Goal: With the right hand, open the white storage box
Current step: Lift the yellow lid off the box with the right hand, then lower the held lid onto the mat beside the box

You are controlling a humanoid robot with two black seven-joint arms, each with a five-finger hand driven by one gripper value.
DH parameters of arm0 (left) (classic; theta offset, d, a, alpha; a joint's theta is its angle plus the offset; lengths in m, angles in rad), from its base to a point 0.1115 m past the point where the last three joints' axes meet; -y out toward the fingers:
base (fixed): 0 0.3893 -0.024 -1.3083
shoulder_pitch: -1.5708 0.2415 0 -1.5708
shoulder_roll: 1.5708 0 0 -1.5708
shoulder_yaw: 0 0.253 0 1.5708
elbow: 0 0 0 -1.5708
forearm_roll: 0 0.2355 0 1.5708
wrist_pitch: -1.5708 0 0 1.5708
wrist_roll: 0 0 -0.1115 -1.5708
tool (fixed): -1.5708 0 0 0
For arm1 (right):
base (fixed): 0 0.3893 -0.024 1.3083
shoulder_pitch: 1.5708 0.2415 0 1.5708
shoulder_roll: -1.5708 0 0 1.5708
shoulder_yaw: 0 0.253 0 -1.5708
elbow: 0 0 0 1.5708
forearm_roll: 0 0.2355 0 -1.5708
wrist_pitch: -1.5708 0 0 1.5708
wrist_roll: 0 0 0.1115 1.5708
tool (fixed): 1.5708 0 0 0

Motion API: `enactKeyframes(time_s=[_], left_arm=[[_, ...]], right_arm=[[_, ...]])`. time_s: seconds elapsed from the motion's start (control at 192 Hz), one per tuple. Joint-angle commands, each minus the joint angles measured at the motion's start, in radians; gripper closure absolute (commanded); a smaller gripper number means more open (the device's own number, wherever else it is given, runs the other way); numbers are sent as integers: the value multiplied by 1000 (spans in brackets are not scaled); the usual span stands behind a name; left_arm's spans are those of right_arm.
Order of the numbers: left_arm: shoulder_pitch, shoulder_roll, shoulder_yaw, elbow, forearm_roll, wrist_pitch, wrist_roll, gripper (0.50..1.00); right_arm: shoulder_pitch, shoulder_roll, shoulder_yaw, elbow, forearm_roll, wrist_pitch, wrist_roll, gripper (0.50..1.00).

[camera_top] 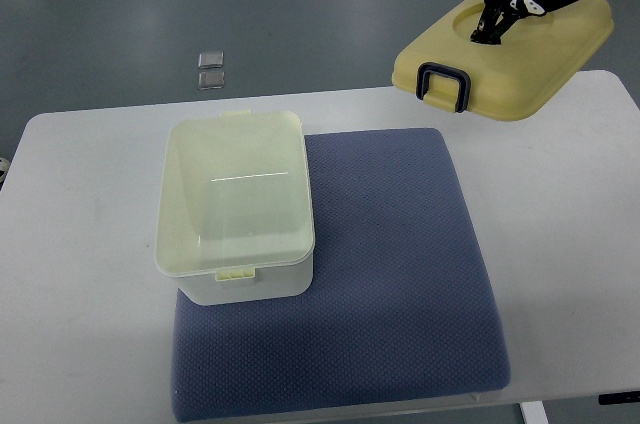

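Note:
Next, my right gripper lets go of the yellow lid on the blue mat's far part point(420, 193), beside the white storage box.
The white storage box point(236, 209) stands on the left part of a blue mat point(390, 274), its top uncovered and its inside pale and bare. Its yellow lid point(510, 59), with a dark handle clip point(443, 84) at its near left end, hangs tilted in the air above the table's far right corner. My right hand point(505, 4) comes in from the upper right edge and is shut on the lid, black fingers point(492, 26) pressed into the lid's round recess. The left arm does not show.
A white table point(80, 274) carries the mat. Two small clear squares point(211, 69) lie on the grey floor beyond the table's far edge. The table's far edge runs close under the held lid.

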Motion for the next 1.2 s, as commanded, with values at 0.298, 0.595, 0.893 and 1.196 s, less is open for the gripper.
enactKeyframes(time_s=[0.298, 0.595, 0.893, 1.196], left_arm=[[0, 0, 0, -1, 0, 0, 0, 500], [0, 0, 0, -1, 0, 0, 0, 500], [0, 0, 0, -1, 0, 0, 0, 500], [0, 0, 0, -1, 0, 0, 0, 500]], right_arm=[[-188, 68, -2, -2, -49, -154, -11, 1000], [-248, 118, -3, -8, -54, -167, -18, 1000], [-285, 172, -19, -14, -64, -182, -43, 1000], [-302, 207, -17, -22, -61, -180, -49, 1000]])
